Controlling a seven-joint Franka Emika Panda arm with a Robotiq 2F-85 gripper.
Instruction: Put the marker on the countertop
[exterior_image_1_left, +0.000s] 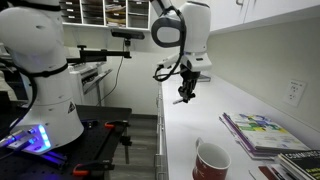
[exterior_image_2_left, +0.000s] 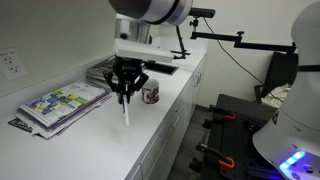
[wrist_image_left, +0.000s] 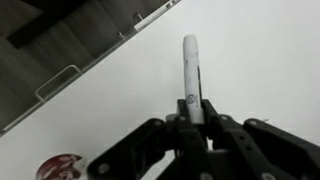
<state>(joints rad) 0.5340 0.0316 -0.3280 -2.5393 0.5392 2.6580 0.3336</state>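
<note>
The robot's gripper will release the marker on the bare countertop (exterior_image_1_left: 204, 124) behind the red mug, near the books.
My gripper (exterior_image_2_left: 125, 92) is shut on the marker (exterior_image_2_left: 126, 110), a slim pale stick that hangs down from the fingers with its tip well clear of the white countertop (exterior_image_2_left: 150, 130). In the wrist view the marker (wrist_image_left: 190, 70) sticks out straight from between the closed fingers (wrist_image_left: 194, 118) over the white surface. In an exterior view the gripper (exterior_image_1_left: 184, 93) hovers over the countertop (exterior_image_1_left: 195, 120), with the marker hard to make out. The red mug (exterior_image_2_left: 151, 94) with white inside stands just beyond the gripper.
Colourful books or magazines (exterior_image_2_left: 60, 102) lie by the wall beside the gripper, also shown in an exterior view (exterior_image_1_left: 257, 132). The red mug (exterior_image_1_left: 210, 160) sits near the counter's front edge and shows in the wrist view (wrist_image_left: 62, 167). A wall outlet (exterior_image_2_left: 10, 64) is above the books.
</note>
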